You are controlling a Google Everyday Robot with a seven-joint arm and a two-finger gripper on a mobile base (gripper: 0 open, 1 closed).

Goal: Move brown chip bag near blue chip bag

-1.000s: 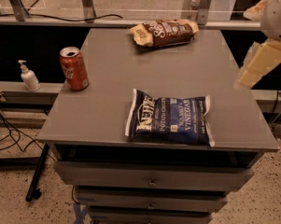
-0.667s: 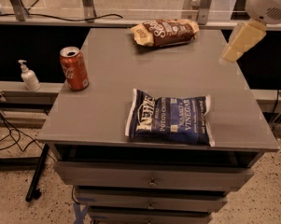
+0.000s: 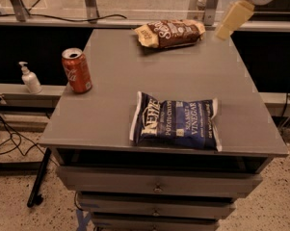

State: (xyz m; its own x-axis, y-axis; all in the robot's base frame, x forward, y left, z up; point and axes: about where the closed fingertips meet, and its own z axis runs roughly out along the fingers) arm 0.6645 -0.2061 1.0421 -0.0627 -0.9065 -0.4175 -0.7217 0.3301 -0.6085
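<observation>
The brown chip bag has a tan end [image 3: 197,29] that lies farther from the red soda can, and I need to close my gripper on that end.
The brown chip bag [image 3: 169,33] lies at the far edge of the grey table [image 3: 115,105], dark brown with tan ends and white script. The blue chip bag [image 3: 176,121] lies flat near the table's front edge, right of the middle, with white lettering. My gripper [image 3: 232,19] hangs in the air at the upper right, above the table's far right corner, a short way right of the brown bag and not touching it. It holds nothing that I can see.
A red soda can [image 3: 77,70] stands upright near the table's left edge. A white pump bottle [image 3: 30,79] sits on a lower ledge to the left. Drawers [image 3: 156,184] sit under the tabletop. A railing and glass run behind the table.
My gripper has moved up and leftwards from beside the table's right edge towards the far right corner, closer to the brown bag. The bags and can have not moved.
</observation>
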